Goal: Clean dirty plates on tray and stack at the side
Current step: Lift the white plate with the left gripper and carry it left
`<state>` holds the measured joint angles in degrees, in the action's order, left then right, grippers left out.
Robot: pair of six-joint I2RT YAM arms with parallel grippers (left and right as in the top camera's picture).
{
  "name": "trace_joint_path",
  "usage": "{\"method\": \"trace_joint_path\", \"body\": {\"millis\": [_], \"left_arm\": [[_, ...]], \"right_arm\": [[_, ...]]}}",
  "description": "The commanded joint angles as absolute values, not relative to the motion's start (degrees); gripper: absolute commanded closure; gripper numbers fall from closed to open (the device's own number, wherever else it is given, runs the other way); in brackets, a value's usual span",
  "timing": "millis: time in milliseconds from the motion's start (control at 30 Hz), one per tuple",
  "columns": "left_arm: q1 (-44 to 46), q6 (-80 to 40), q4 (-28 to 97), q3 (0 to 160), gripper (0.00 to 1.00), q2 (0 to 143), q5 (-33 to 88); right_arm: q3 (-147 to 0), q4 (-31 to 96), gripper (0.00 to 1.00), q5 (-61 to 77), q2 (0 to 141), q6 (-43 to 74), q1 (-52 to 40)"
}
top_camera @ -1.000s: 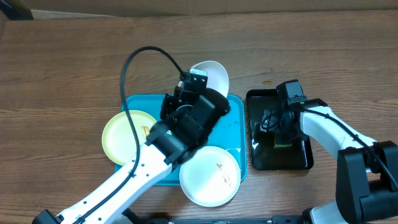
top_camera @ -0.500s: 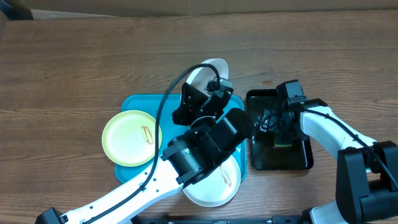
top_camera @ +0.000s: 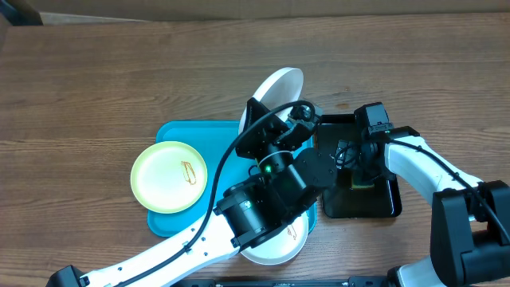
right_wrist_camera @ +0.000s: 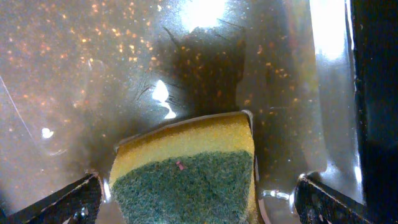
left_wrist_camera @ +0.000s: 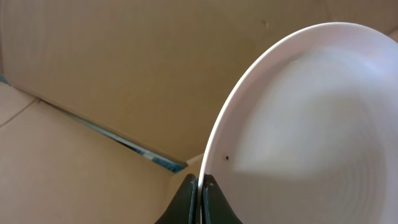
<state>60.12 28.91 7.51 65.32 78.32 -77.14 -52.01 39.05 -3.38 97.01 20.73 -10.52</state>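
Note:
Next, I let go of the white plate, now tilted above the turquoise tray's corner, with my left gripper on the bare wooden table (top_camera: 98,133), just past the outer far edge of the yellow-green plate.
My left gripper (top_camera: 269,121) is shut on the rim of a white plate (top_camera: 280,89) and holds it tilted on edge above the far right corner of the turquoise tray (top_camera: 191,132). In the left wrist view the fingertips (left_wrist_camera: 200,186) pinch the plate's rim (left_wrist_camera: 311,124). The yellow-green plate (top_camera: 169,176), with a small orange smear, lies over the tray's left edge. A second white plate (top_camera: 280,244) lies at the tray's near right corner, mostly under my left arm. My right gripper (top_camera: 355,171) is open, low in the black tray, its fingers either side of a yellow-green sponge (right_wrist_camera: 186,171).
The glossy black tray (top_camera: 384,204) stands right of the turquoise tray, wet and speckled inside (right_wrist_camera: 93,74). The lifted plate hangs close to its left rim. The left arm's cable loops over the turquoise tray. Bare wooden table (top_camera: 80,88) lies to the left and far side.
My left gripper has carried the white plate up and to the right, toward the black tray, tilting it more on edge. The right gripper and sponge have not moved.

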Motion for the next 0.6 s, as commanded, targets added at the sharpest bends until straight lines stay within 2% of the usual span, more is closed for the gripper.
{"method": "trace_joint_path", "body": {"millis": [0,333,567], "left_arm": [[60.88,34.70,4.91,65.84,0.96,77.49,-80.12],[62.22,33.06,3.86,65.84,0.96,77.49,-81.41],[63.57,36.10,-2.00,65.84,0.96,77.45,-82.87]], "right_arm": [[-50.96,39.22,0.00,-2.50,97.14,20.84,-10.33],[-50.96,39.22,0.00,-2.50,97.14,20.86,-10.33],[-50.96,39.22,0.00,-2.50,97.14,20.86,-10.33]]}}
